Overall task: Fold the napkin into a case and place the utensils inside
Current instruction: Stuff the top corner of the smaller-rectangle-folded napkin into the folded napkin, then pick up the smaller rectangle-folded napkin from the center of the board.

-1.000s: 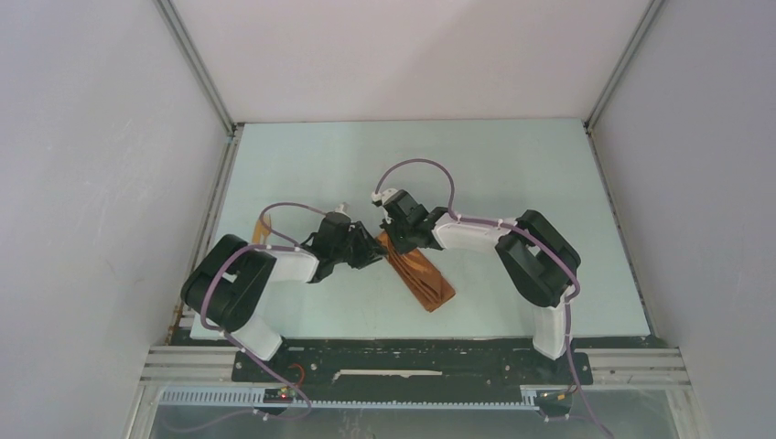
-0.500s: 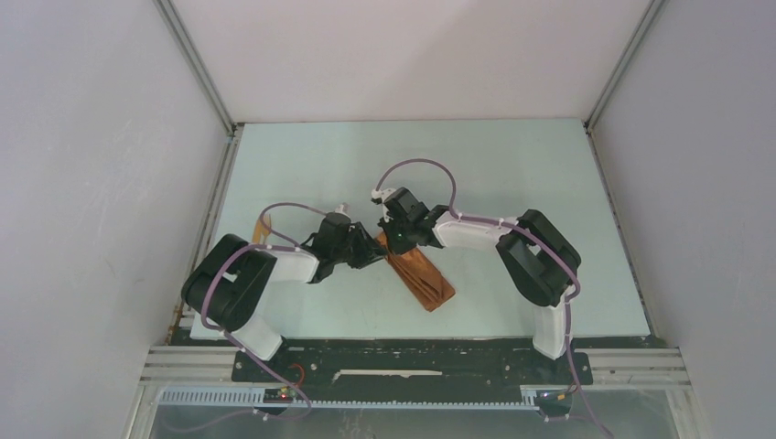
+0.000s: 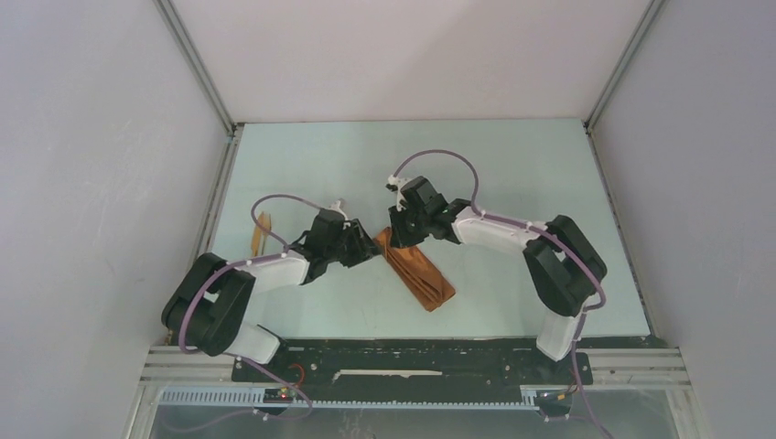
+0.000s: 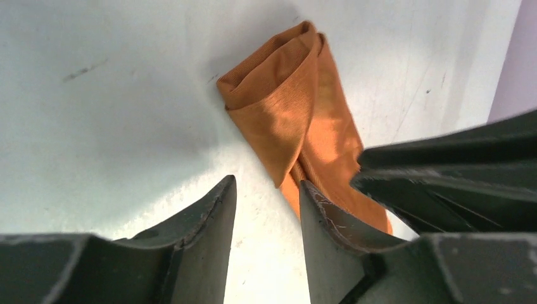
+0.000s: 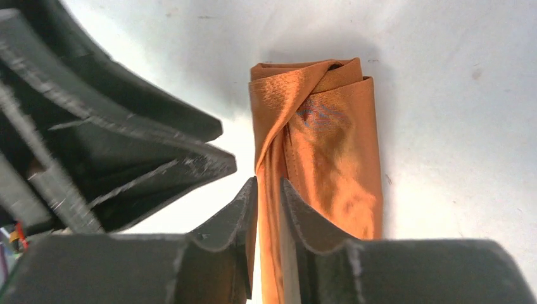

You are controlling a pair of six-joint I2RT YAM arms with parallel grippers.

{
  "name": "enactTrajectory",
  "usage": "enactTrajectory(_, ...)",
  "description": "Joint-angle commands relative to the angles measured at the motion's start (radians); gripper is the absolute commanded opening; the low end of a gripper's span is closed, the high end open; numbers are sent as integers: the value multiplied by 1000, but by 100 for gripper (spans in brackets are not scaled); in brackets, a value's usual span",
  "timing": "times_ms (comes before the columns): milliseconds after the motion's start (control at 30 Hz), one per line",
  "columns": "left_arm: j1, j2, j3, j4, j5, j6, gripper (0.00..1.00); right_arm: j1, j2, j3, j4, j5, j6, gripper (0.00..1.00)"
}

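Observation:
My right gripper needs to open and grab the layered edge (image 3: 405,276) near the middle while my left gripper stays at the napkin's far end, because both my grippers crowd that end.
The napkin (image 3: 421,276) lies as a narrow rust-orange folded case in the middle of the table, slanting toward the near right. It also shows in the left wrist view (image 4: 285,107) and in the right wrist view (image 5: 329,158). My right gripper (image 3: 404,236) is at its far end, and its jaws (image 5: 268,183) are slightly open above the cloth's left edge fold. My left gripper (image 3: 368,253) sits just left of that end. Its jaws (image 4: 266,187) are open and empty over bare table. The wooden utensils (image 3: 262,232) lie at the left, partly hidden by my left arm.
The pale table (image 3: 512,174) is closed in by white walls on the left, back and right. Both grippers crowd the napkin's far end, fingers nearly touching. The right gripper's fingers (image 4: 443,183) fill the right of the left wrist view.
Both arms have swung their elbows outward. The right gripper has risen, while the napkin has stayed in place. More of the utensils now shows at the left.

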Motion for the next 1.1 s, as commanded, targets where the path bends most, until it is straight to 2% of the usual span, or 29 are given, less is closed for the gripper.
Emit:
enactTrajectory(0, 13, 8, 89, -21, 37, 53, 45, -25, -109, -34, -23, -29, 50, 27)
enactTrajectory(67, 13, 56, 133, -7, 66, 56, 41, -38, -125, -86, 9, -39, 70, 27)
enactTrajectory(133, 13, 105, 175, -1, 85, 54, 36, -56, -131, -140, 40, -44, 94, 22)
enactTrajectory(300, 13, 204, 247, 27, 84, 46, 30, -76, -144, -257, 131, -76, 141, 7)
enactTrajectory(433, 4, 282, 261, 87, 106, 25, 26, -54, -145, -327, 200, -79, 179, 0)
enactTrajectory(567, 2, 370, 248, 155, 117, -4, 24, -28, -158, -381, 268, -48, 223, 0)
enactTrajectory(700, 3, 372, 237, 148, 83, 28, 21, -17, -208, -395, 265, -32, 207, 0)
enactTrajectory(733, 4, 357, 232, 139, 74, 39, 21, -20, -228, -389, 247, -27, 194, 1)
enactTrajectory(867, 4, 313, 216, 108, 68, 66, 22, -52, -282, -347, 120, -57, 125, 22)
enactTrajectory(1067, 4, 305, 205, 110, 99, 70, 29, -46, -309, -347, 79, -83, 81, 42)
